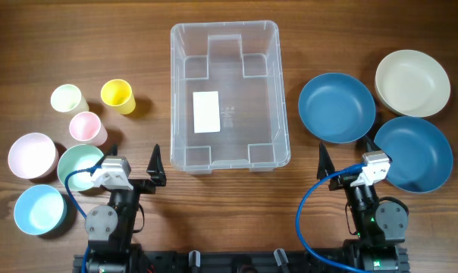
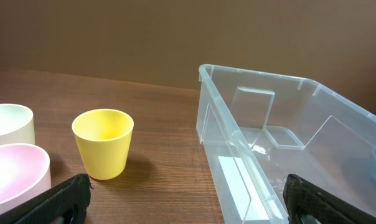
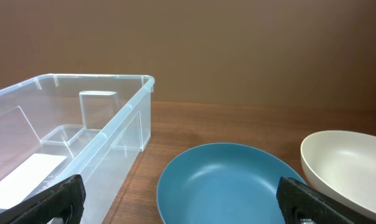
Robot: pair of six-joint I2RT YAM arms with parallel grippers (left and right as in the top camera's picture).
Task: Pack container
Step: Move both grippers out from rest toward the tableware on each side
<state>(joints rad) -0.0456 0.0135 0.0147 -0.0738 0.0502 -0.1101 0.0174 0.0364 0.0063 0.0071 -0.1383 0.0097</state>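
Note:
The blue bowl sits beside the clear container. Next, I close my right gripper on the blue bowl's rim, at the bowl's side [image 1: 373,115] away from the container.
The clear container [image 1: 224,34] with a white label stands empty at the table's middle; it shows in the left wrist view [image 2: 281,143] and the right wrist view [image 3: 63,130]. My left gripper [image 1: 136,163] is open and empty near the front edge, left of the container; its view [image 2: 185,205] faces a yellow cup [image 2: 103,142]. My right gripper [image 1: 349,155] is open and empty; its view [image 3: 175,202] faces a blue bowl [image 3: 228,183].
At left stand a yellow cup [image 1: 117,96], pale green cup [image 1: 68,98], pink cup [image 1: 87,127], pink bowl [image 1: 32,155], mint bowl [image 1: 79,163] and light blue bowl [image 1: 39,210]. At right lie two blue bowls [image 1: 337,107] [image 1: 415,152] and a cream bowl [image 1: 412,82].

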